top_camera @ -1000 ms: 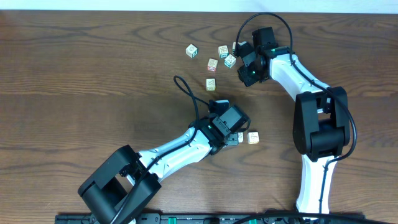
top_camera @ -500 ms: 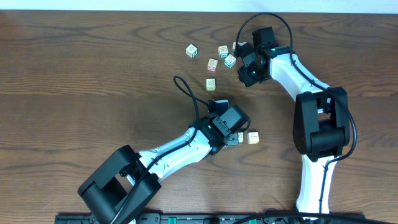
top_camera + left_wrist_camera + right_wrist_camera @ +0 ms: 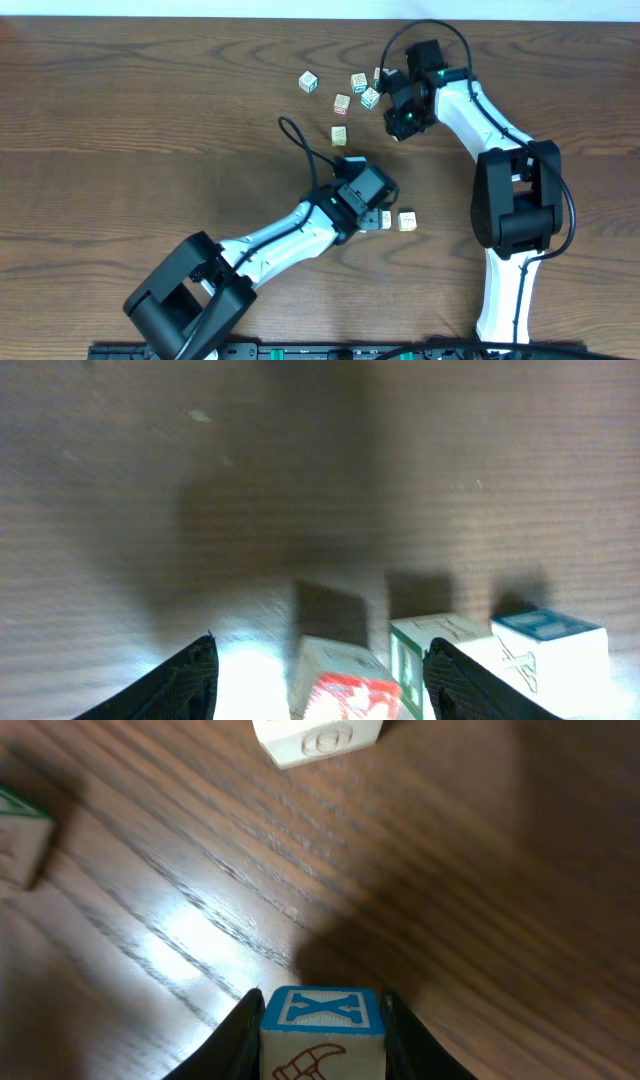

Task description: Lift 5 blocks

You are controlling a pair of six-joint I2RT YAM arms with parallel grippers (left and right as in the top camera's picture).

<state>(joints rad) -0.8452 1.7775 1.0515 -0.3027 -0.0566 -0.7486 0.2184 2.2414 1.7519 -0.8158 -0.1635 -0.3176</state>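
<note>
Next, my right gripper lets go of the pale block beside the orange-printed block (image 3: 432,230), on the orange-printed block's side away from my left gripper.
In the left wrist view a pale block with a bold red face (image 3: 345,685) stands on the table between the spread fingers of my left gripper (image 3: 322,648), which is open and touches it on neither side. Overhead, that gripper (image 3: 374,220) sits mid-table beside a cream block (image 3: 386,218) and an orange-printed block (image 3: 407,220). My right gripper (image 3: 322,1000) is shut on a block with a blue X face and a brown hammer drawing (image 3: 322,1025), held just above the wood. Overhead, the right gripper (image 3: 400,120) hovers next to the far cluster, and its block is hidden there.
Several loose cubes lie at the back: one (image 3: 308,81), one (image 3: 358,82), one (image 3: 342,103), a teal-printed one (image 3: 370,97) and one (image 3: 339,134). A green-printed cube (image 3: 425,650) and a blue-topped cube (image 3: 550,645) crowd the left gripper's right finger. A pale cube (image 3: 317,738) lies ahead of the right gripper.
My left gripper has opened around the red-faced block and its arm has shifted slightly. The right gripper keeps its hold and has barely moved.
</note>
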